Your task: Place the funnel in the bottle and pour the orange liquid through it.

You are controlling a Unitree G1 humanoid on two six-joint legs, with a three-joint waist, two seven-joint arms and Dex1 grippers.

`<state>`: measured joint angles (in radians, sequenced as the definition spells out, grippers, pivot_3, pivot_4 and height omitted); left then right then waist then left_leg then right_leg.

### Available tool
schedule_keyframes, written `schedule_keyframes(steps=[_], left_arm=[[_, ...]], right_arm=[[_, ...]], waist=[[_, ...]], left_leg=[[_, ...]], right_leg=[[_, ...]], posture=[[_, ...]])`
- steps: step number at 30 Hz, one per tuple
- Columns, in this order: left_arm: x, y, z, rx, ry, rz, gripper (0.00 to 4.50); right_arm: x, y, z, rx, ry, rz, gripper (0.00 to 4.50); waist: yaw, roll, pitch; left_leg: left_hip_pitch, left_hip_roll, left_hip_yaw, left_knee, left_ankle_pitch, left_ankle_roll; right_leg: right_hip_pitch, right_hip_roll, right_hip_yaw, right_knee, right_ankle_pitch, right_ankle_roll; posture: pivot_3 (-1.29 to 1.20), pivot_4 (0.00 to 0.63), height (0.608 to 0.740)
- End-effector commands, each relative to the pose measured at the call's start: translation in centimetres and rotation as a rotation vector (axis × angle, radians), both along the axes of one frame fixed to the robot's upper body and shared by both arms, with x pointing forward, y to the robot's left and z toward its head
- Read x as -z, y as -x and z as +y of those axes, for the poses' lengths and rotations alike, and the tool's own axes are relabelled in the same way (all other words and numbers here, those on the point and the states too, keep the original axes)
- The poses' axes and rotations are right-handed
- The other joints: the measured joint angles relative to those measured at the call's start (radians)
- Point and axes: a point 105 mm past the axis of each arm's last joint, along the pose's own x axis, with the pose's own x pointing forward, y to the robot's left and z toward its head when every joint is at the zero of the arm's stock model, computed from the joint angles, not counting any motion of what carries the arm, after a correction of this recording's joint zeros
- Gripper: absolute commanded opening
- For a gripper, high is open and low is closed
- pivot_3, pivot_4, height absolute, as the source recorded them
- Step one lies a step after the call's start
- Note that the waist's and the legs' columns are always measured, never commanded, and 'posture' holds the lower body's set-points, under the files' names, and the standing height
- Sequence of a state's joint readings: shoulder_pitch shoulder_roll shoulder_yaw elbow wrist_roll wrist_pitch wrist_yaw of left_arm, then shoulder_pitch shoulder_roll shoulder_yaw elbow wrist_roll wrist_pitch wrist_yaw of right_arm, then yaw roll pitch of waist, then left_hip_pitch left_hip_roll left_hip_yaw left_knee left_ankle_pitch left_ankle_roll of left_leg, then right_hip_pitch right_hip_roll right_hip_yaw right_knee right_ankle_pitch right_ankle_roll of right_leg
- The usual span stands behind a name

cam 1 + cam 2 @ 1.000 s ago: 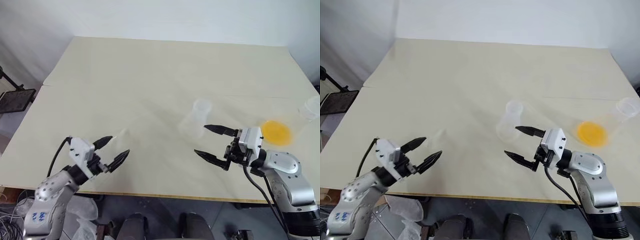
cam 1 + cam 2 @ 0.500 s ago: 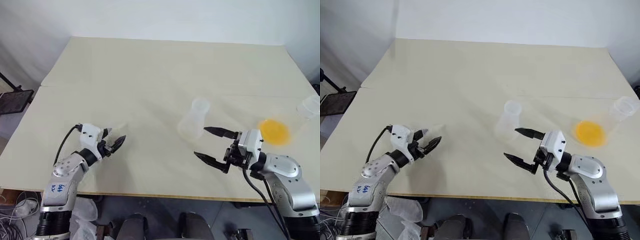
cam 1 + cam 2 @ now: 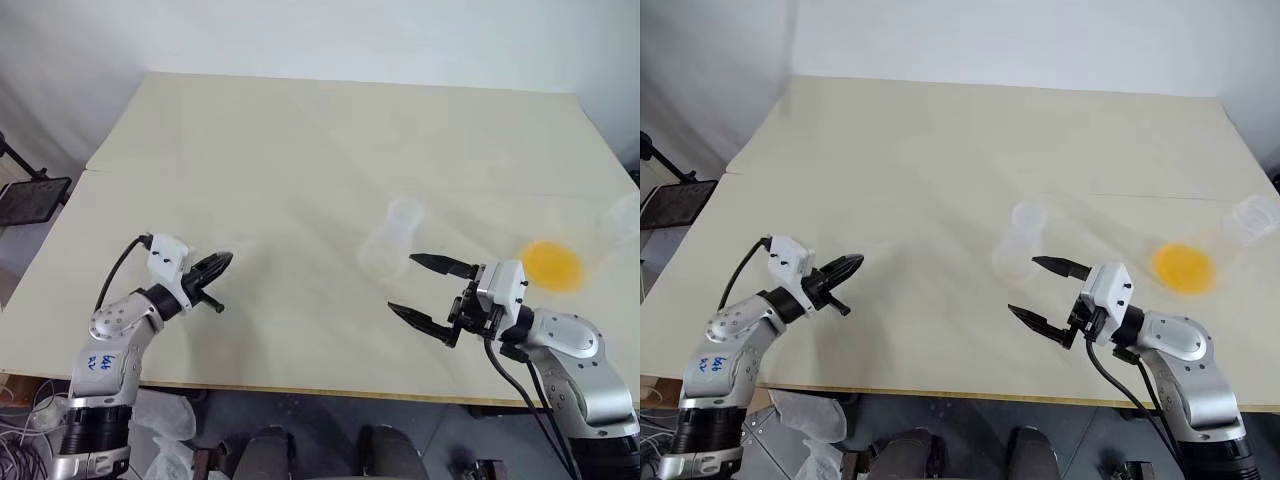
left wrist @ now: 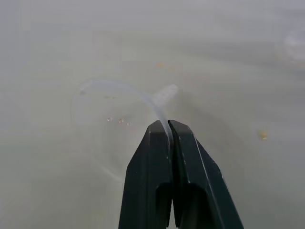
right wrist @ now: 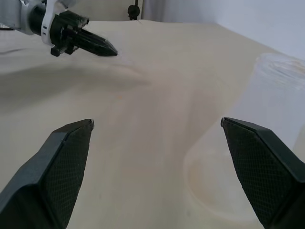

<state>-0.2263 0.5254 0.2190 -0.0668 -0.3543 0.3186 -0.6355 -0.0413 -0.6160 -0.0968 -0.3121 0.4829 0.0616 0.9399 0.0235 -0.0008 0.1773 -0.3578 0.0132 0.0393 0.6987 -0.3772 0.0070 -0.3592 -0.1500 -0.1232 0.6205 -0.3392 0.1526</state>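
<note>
My left gripper is going to release the funnel in the opening of the small clear bottle (image 3: 407, 204).
The funnel (image 4: 102, 114) is clear and is held just above the table; in the left eye view it is a faint shape (image 3: 243, 256) at the near left. My left gripper (image 4: 164, 126) is shut on its rim, reaching level over the table (image 3: 222, 264). The bottle (image 3: 390, 240), a small clear conical flask, stands right of centre. My right gripper (image 3: 401, 283) hangs open just in front of the bottle (image 5: 271, 109), nothing between its fingers. The orange liquid (image 3: 552, 265) sits in a larger clear flask at the near right.
The larger flask's neck (image 3: 625, 215) points toward the table's right edge. The pale table (image 3: 300, 150) stretches wide behind the vessels. A black stand (image 3: 30, 200) is off the table's left side. My left gripper also appears in the right wrist view (image 5: 86, 44).
My left gripper has reached forward to the funnel and gone from open to shut on its rim. The right gripper has stayed open in place.
</note>
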Motion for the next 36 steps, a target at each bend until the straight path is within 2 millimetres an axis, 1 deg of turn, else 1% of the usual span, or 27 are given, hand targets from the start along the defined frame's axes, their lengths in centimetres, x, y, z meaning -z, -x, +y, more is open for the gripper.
schedule_keyframes(steps=[1,3,4,5,6,7,8,10,12,15,16,17,19,22,24,28,30,34,36], left_arm=[[-3.8,0.1,-0.5,0.118,-0.053,-0.143,0.01],[-5.2,0.1,-1.9,0.241,-0.132,-0.183,0.01],[-6.9,-0.2,-3.1,0.323,-0.155,-0.226,0.01],[-8.7,-0.5,-4.8,0.422,-0.221,-0.284,0.01],[-10.1,-0.8,-6.2,0.509,-0.291,-0.326,0.01],[-10.9,-0.9,-7.1,0.565,-0.344,-0.349,0.01],[-11.8,-1.1,-8.5,0.654,-0.405,-0.366,0.01],[-12.9,-1.4,-10.5,0.769,-0.522,-0.414,0.01],[-13.9,-1.9,-11.9,0.827,-0.588,-0.455,0.01],[-15.6,-2.4,-14.2,0.887,-0.618,-0.5,0.01],[-15.9,-2.6,-15.4,0.918,-0.661,-0.505,0.01],[-16.1,-2.7,-16.3,0.939,-0.694,-0.506,0.01],[-16.0,-3.3,-17.4,0.945,-0.79,-0.531,0.01],[-16.2,-3.6,-18.5,0.956,-0.809,-0.548,0.01],[-16.1,-3.6,-19.0,0.978,-0.83,-0.544,0.01],[-15.7,-4.0,-19.4,0.982,-0.895,-0.542,0.01],[-15.6,-4.0,-19.5,0.994,-0.899,-0.53,0.01],[-14.7,-3.5,-20.3,1.066,-0.936,-0.505,0.01],[-14.6,-3.1,-20.8,1.102,-0.928,-0.497,0.01]], right_arm=[[-1.3,0.6,-0.8,0.03,0.009,-0.074,4.5],[-1.3,0.8,-1.2,0.051,0.014,-0.082,4.5],[-1.5,1.0,-1.7,0.08,0.007,-0.096,4.5],[-1.7,1.2,-2.2,0.117,-0.004,-0.112,4.5],[-1.9,1.4,-2.8,0.157,-0.024,-0.123,4.5],[-2.0,1.5,-3.1,0.183,-0.036,-0.129,4.5],[-1.9,1.7,-3.6,0.228,-0.05,-0.133,4.5],[-1.6,2.2,-4.2,0.287,-0.062,-0.139,4.5],[-1.5,2.4,-4.5,0.334,-0.086,-0.145,4.5],[-1.8,2.6,-5.3,0.417,-0.151,-0.165,4.5],[-2.2,2.7,-6.0,0.48,-0.208,-0.192,4.5],[-2.4,2.8,-6.6,0.525,-0.248,-0.211,4.5],[-2.6,3.1,-7.5,0.598,-0.295,-0.247,4.5],[-2.4,3.5,-7.8,0.636,-0.295,-0.258,4.5],[-2.2,3.7,-7.7,0.645,-0.294,-0.257,4.5],[-2.0,3.9,-7.4,0.654,-0.295,-0.258,4.5],[-2.0,3.9,-7.4,0.66,-0.295,-0.263,4.5],[-1.9,3.9,-7.4,0.666,-0.298,-0.264,4.5],[-1.8,3.8,-7.3,0.664,-0.299,-0.261,4.5]], waist=[[0.0,0.0,0.0],[0.0,0.0,0.0],[0.003,0.0,0.0],[0.005,0.0,0.0],[0.012,0.0,0.0],[0.017,-0.001,0.0],[0.016,-0.002,0.0],[0.014,-0.002,-0.001],[0.005,-0.001,-0.001],[-0.005,-0.001,-0.001],[-0.008,-0.002,0.0],[-0.005,-0.002,0.0],[-0.004,-0.002,0.0],[-0.005,-0.002,0.0],[-0.006,-0.002,0.0],[-0.004,-0.002,0.0],[-0.002,-0.002,0.0],[-0.001,-0.002,0.0],[0.001,-0.002,0.0]], left_leg=[[0.0,0.0,0.0,0.0,0.0,0.0],[0.0,-0.001,0.001,0.0,0.0,0.0],[0.0,-0.001,0.001,0.0,0.0,0.0],[0.0,-0.001,0.001,0.0,0.0,0.0],[-0.001,-0.001,0.002,0.001,0.0,0.0],[-0.004,-0.001,0.003,0.002,0.0,0.0],[-0.005,-0.001,0.003,0.003,0.0,0.0],[-0.007,-0.003,0.004,0.002,0.0,0.0],[-0.007,-0.003,0.005,0.0,0.0,0.0],[-0.011,-0.001,0.008,-0.001,0.0,0.0],[-0.012,-0.001,0.009,-0.001,0.0,0.0],[-0.013,-0.001,0.011,0.0,0.0,0.0],[-0.013,0.0,0.011,0.0,0.0,0.0],[-0.012,0.0,0.014,0.0,0.0,0.0],[-0.012,0.0,0.014,0.0,0.0,0.0],[-0.012,0.0,0.014,0.001,0.0,0.0],[-0.013,0.0,0.015,0.001,0.0,0.0],[-0.013,0.0,0.015,0.001,0.0,0.0],[-0.013,0.0,0.014,0.001,0.0,0.0]], right_leg=[[0.0,0.0,0.0,0.0,0.0,0.0],[0.0,0.0,0.0,0.0,0.0,0.0],[0.0,0.0,0.0,0.0,0.0,0.0],[0.0,0.0,-0.001,0.0,0.0,0.0],[0.0,0.0,-0.002,0.0,0.0,0.0],[0.0,0.0,-0.004,0.0,0.0,0.0],[0.0,0.0,-0.006,0.0,0.0,0.0],[-0.002,0.0,-0.006,0.0,0.0,0.0],[-0.003,0.0,-0.008,0.0,0.0,0.0],[-0.009,0.0,-0.01,0.0,0.0,0.0],[-0.011,0.0,-0.01,0.001,0.0,0.0],[-0.013,0.0,-0.009,0.002,0.0,0.0],[-0.013,0.0,-0.009,0.002,0.0,0.0],[-0.014,-0.001,-0.007,0.002,0.0,0.0],[-0.014,-0.001,-0.007,0.003,0.0,0.0],[-0.015,-0.001,-0.006,0.004,0.0,0.0],[-0.015,-0.001,-0.006,0.004,0.0,0.0],[-0.015,-0.001,-0.006,0.004,0.0,0.0],[-0.015,-0.001,-0.006,0.004,0.0,0.0]], posture=[[0.0,0.15,0.74],[0.0,0.15,0.74],[0.0,0.15,0.74],[0.0,0.15,0.74],[0.0,0.15,0.74],[0.0,0.15,0.74],[0.0,0.15,0.74],[0.0,0.15,0.74],[0.0,0.15,0.74],[0.0,0.15,0.74],[0.0,0.15,0.74],[0.0,0.15,0.74],[0.0,0.15,0.74],[0.0,0.15,0.74],[0.0,0.15,0.74],[0.0,0.15,0.74],[0.0,0.15,0.74],[0.0,0.15,0.74],[0.0,0.15,0.74]])
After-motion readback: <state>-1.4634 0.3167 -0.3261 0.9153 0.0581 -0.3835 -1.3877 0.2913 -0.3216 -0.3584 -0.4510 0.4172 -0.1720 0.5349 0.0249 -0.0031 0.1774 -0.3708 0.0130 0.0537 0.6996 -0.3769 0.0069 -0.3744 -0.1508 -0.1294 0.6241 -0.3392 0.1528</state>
